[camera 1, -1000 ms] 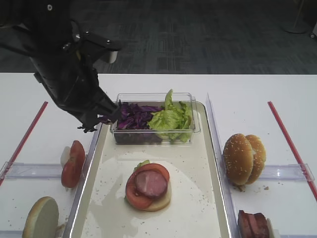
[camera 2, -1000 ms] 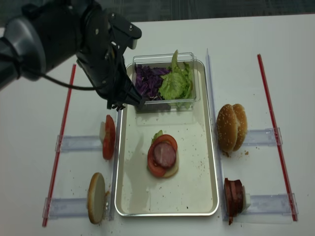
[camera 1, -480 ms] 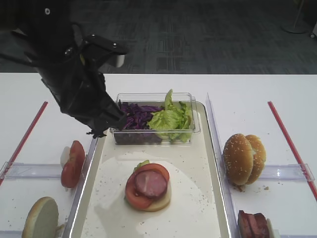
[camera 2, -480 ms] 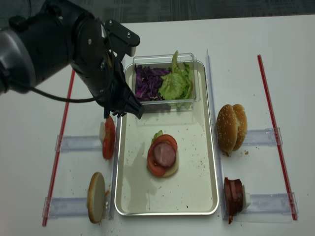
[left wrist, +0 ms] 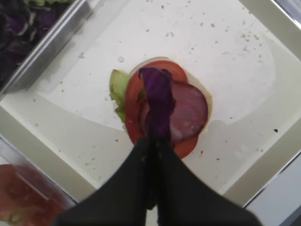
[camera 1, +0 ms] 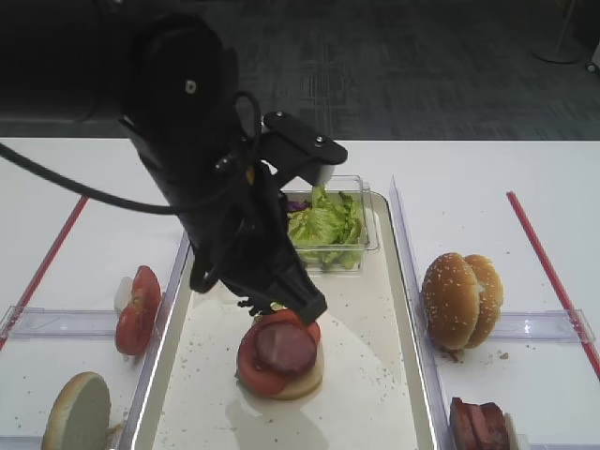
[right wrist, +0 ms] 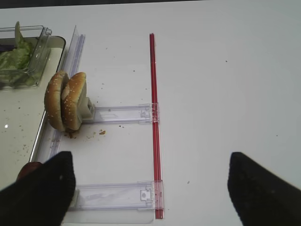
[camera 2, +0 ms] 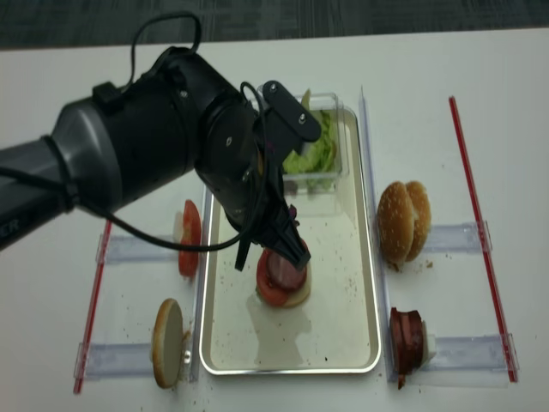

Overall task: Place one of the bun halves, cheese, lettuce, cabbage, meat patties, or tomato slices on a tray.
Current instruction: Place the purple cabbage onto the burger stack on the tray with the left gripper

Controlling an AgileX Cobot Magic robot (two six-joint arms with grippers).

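Next, my left gripper lets go of the purple cabbage on the meat patty (camera 2: 287, 272) (left wrist: 178, 112) that is on top of the stack on the tray.
My left gripper (left wrist: 154, 141) is shut on a shred of purple cabbage (left wrist: 157, 99). The shred hangs just above a stack on the tray (camera 1: 370, 328). That stack is a bun half (camera 1: 302, 380), a bit of lettuce (left wrist: 117, 84), a tomato slice (left wrist: 136, 94) and a meat patty (left wrist: 190, 113). From above, the left gripper (camera 2: 292, 249) sits over the stack (camera 2: 281, 281). My right gripper (right wrist: 153, 188) stands open above the bare table, to the right of the bun halves (right wrist: 66, 101), holding nothing.
A clear tub (camera 1: 361, 246) with lettuce (camera 1: 323, 225) stands at the tray's far end, partly hidden by the left arm. Tomato slices (camera 1: 138, 307) and a bun half (camera 1: 77, 412) stand left of the tray. Bun halves (camera 1: 461, 298) and meat patties (camera 1: 478, 427) stand right of it.
The left arm has swung from the tub's left end to above the stack on the tray, carrying the cabbage shred. The stack and the other food have not moved.
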